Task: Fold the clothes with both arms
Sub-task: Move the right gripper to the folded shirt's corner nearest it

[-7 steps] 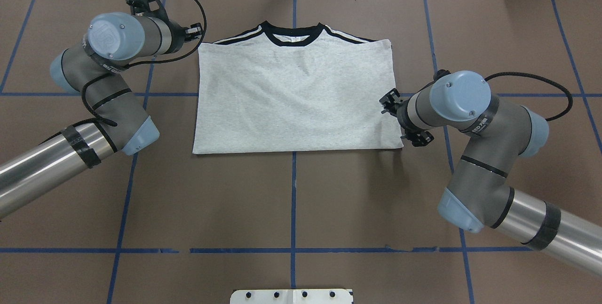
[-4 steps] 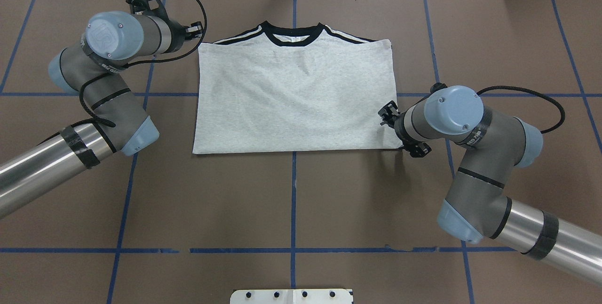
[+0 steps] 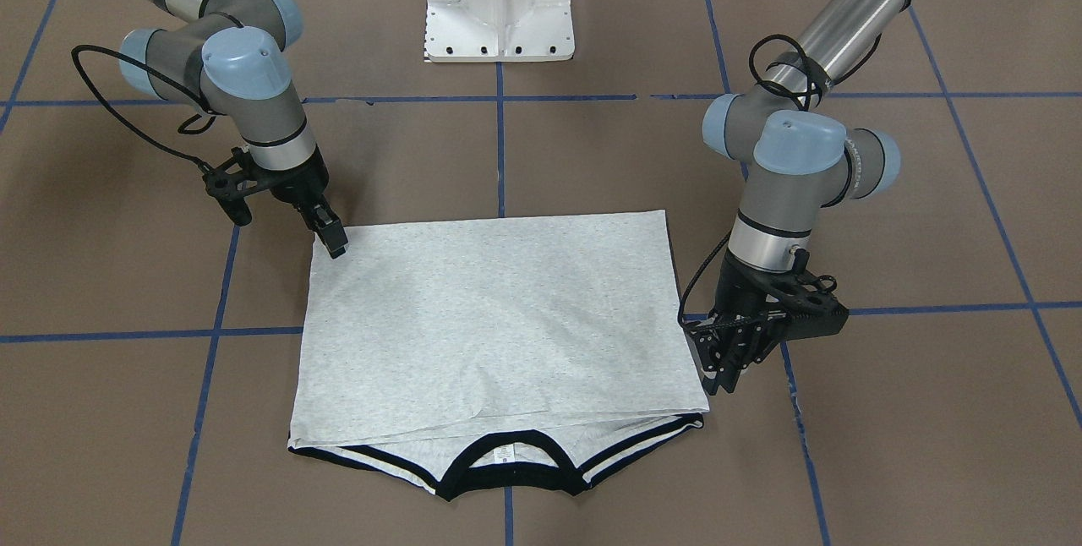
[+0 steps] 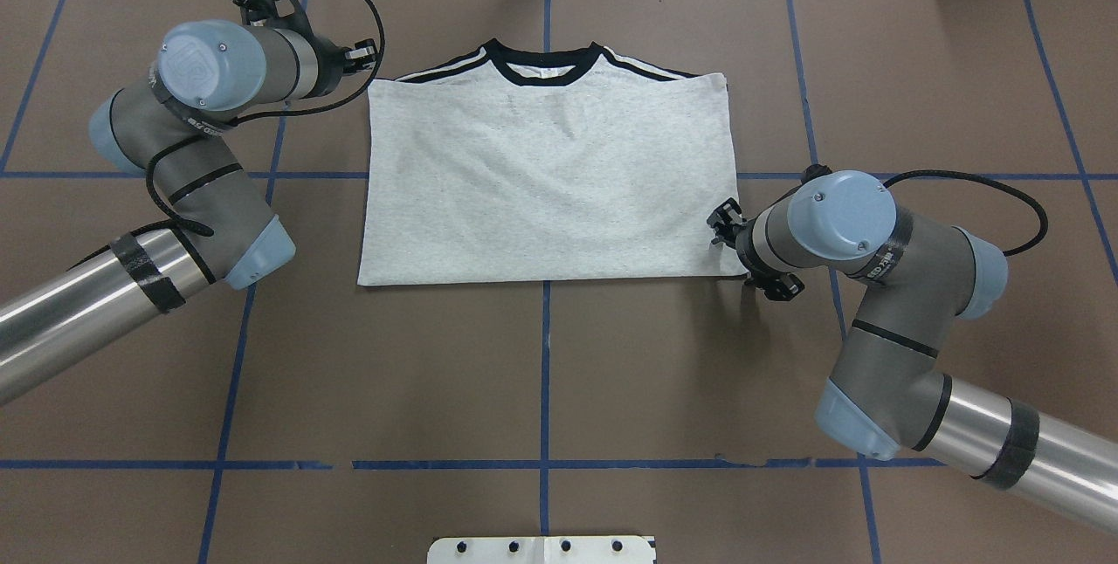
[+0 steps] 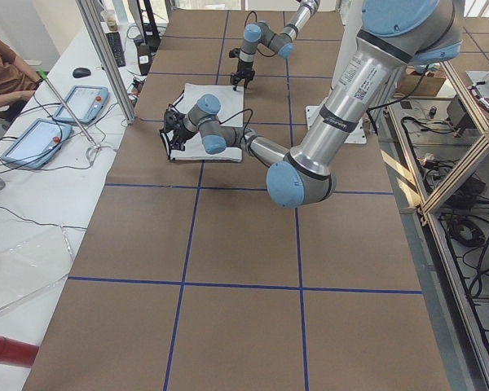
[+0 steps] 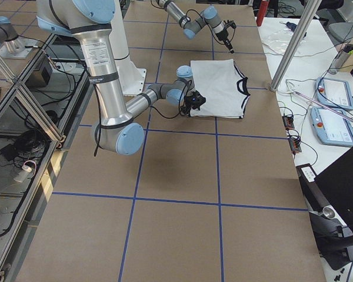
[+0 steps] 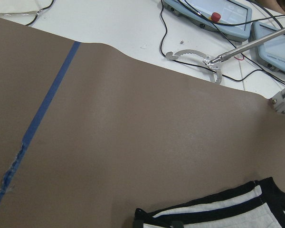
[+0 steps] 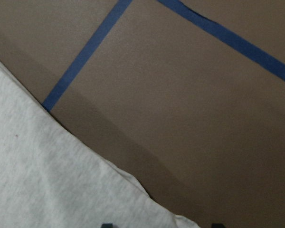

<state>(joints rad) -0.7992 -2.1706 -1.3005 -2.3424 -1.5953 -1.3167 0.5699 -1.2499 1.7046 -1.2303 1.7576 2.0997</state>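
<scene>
My right gripper needs to close on the light grey T-shirt's hem corner, then pull it across the brown table (image 3: pixel 352 20) and let go of it beside the white base pedestal.
The light grey T-shirt (image 4: pixel 546 171) lies flat on the brown table, folded into a rectangle with its black collar (image 4: pixel 546 66) at the far edge; no print shows. It also shows in the front-facing view (image 3: pixel 499 318). My left gripper (image 4: pixel 362 58) hovers near the shirt's far-left striped shoulder corner (image 7: pixel 204 209), and also shows in the front-facing view (image 3: pixel 717 381). I cannot tell if it is open or shut. My right gripper (image 4: pixel 747 271) is at the near-right corner, also seen from the front (image 3: pixel 336 243). In the right wrist view (image 8: pixel 161 224) its tips stand apart over the hem corner (image 8: pixel 61 180).
The white base pedestal (image 3: pixel 500 13) stands at the robot's side of the table. Blue tape lines (image 4: pixel 545 372) cross the brown surface. Beyond the far edge a white bench holds control pendants (image 7: pixel 213 12) and cables. An operator sits there (image 5: pixel 4 73).
My right gripper has moved along the shirt's right edge toward the robot and down to the near-right corner. The left arm and the shirt have stayed in place.
</scene>
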